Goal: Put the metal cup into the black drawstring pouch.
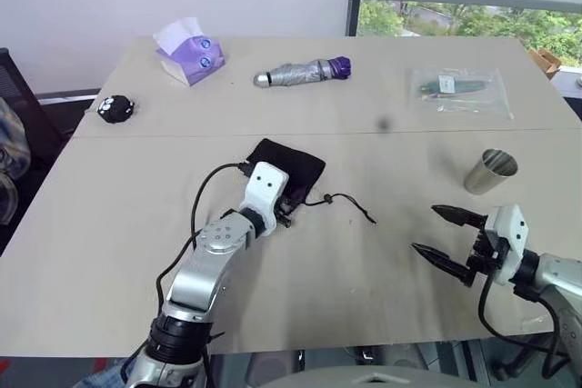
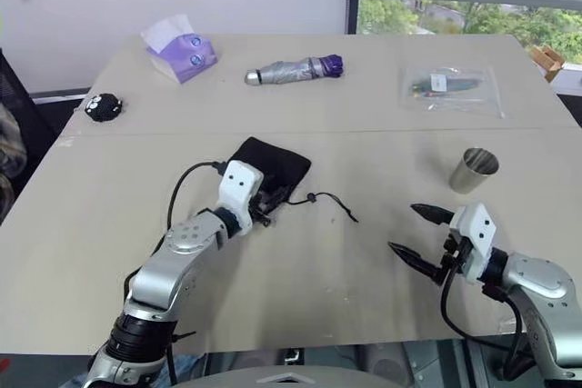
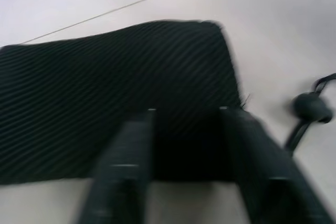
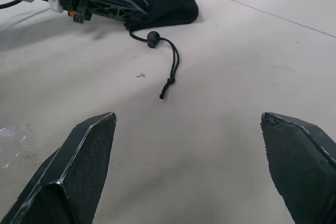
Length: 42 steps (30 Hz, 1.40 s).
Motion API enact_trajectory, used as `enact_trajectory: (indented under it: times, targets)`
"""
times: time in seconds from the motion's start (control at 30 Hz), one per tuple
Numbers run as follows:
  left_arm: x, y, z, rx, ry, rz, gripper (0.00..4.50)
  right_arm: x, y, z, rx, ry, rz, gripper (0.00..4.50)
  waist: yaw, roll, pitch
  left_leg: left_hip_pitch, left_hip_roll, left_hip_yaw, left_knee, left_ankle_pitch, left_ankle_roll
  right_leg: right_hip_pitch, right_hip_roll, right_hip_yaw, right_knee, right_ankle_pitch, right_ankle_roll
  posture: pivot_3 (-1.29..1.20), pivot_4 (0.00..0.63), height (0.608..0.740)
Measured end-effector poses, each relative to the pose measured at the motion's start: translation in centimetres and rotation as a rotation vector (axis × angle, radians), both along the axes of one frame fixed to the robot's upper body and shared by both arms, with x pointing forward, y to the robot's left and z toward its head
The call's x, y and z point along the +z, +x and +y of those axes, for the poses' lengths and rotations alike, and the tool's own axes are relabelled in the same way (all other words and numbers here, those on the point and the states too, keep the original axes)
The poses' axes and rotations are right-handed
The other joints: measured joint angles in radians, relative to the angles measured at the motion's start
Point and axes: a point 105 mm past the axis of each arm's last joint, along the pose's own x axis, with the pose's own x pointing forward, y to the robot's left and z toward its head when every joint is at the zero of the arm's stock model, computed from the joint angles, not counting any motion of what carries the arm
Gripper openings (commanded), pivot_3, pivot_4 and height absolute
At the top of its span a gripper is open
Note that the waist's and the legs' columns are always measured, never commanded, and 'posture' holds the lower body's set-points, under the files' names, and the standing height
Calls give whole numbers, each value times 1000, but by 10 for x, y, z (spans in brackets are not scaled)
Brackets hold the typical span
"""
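Note:
The pouch's near edge lies flat between my left gripper's parted fingers and isn't pinched yet, so my left gripper still needs to grab the pouch beside its corded opening (image 3: 234, 87).
The black drawstring pouch (image 1: 296, 165) lies flat near the table's middle, its cord and toggle (image 4: 153, 39) trailing toward the right. My left gripper (image 1: 287, 209) is at the pouch's near edge, its fingers (image 3: 126, 150) still parted with the black fabric lying flat between them. The metal cup (image 1: 489, 173) stands upright on the table at the right, apart from both grippers. A little nearer than the cup, my right gripper (image 1: 426, 229) hovers open over bare tabletop and points left toward the pouch, with nothing between its fingers.
Along the far side lie a silver folded umbrella with a purple end (image 1: 300, 72), a purple tissue pack (image 1: 189, 52), a small black fuzzy toy (image 1: 116, 109) and a clear plastic bag (image 1: 457, 90). The table's front edge runs just below both arms.

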Motion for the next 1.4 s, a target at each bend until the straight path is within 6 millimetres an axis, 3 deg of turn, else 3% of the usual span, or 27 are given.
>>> enact_trajectory:
  times: [0.03, 0.27, 0.37, 0.53, 0.63, 0.7, 0.73, 0.9, 1.0, 1.2, 1.37, 1.4]
  targets:
    - [0, 1, 1, 10, 8, -2, 33, 0, 0, 0, 2, -1, 1, 4500, 0, 0, 0, 0, 0, 0, 0, 0, 0, 0, 0, 0, 0, 0, 0, 0, 150, 740]
    - [2, 2, -1, 29, -17, -12, 33, 6, 7, -4, -23, 10, -25, 4500, 0, 0, 0, 0, 0, 0, 0, 0, 0, 0, 0, 0, 0, 0, 0, 0, 150, 740]
    - [11, 2, -2, 3, -104, -22, 33, 20, 16, -13, -73, 16, -75, 4500, 0, 0, 0, 0, 0, 0, 0, 0, 0, 0, 0, 0, 0, 0, 0, 0, 150, 740]
    - [24, 3, 5, -26, -132, -53, 33, 23, 19, -17, -96, 8, -91, 4500, 0, 0, 0, 0, -1, 0, 0, 0, 0, 0, 0, 0, 1, 0, 0, 0, 150, 740]
    - [35, -8, -13, -160, -261, -36, 800, 19, 20, -19, -116, 11, -97, 4500, 1, 0, 0, -1, 0, 0, 0, 0, 0, 0, 0, 0, 1, 0, 0, 0, 150, 740]
    - [42, -10, -18, -193, -258, -55, 1576, 17, 18, -18, -120, 16, -94, 4500, 0, 0, 0, -1, -1, 0, 0, 0, 0, 0, 0, 1, 1, 0, 0, 0, 150, 740]
    - [42, -9, -18, -189, -248, -57, 2209, 16, 18, -18, -121, 16, -94, 4500, 0, 0, 0, 0, -1, 0, 0, 0, 0, 0, 0, 1, 1, 0, 0, 0, 150, 740]
    - [32, 3, -12, -121, -76, -75, 4353, 14, 16, -18, -125, 20, -95, 4500, 0, 0, 0, 1, -2, 0, 1, 0, 0, 0, 1, 1, 2, 0, 0, 0, 150, 740]
    - [21, 8, -18, -91, 30, -80, 4449, 9, 12, -19, -137, 22, -77, 4500, 1, 0, 0, 0, -2, 0, 1, 0, 0, 0, 1, 1, 1, 0, 0, 0, 150, 740]
    - [10, 8, -33, -73, 83, -75, 4449, 11, 4, -18, -138, 16, -76, 4500, 0, 0, 0, 0, -1, 0, 0, 0, 0, 0, 1, 1, 1, 0, 0, 0, 150, 740]
    - [-2, 6, -30, -6, 131, -49, 4449, 15, 1, -21, -154, 4, -71, 4500, 0, 0, 0, 1, -1, 0, 1, 0, 0, 0, 1, 1, 2, 0, 0, 0, 150, 740]
    - [-2, 7, -29, 12, 141, -53, 4222, 15, 0, -21, -154, 3, -66, 4500, 0, 0, 0, 1, -1, 0, 1, 0, 0, 0, 1, 1, 2, 0, 0, 0, 150, 740]
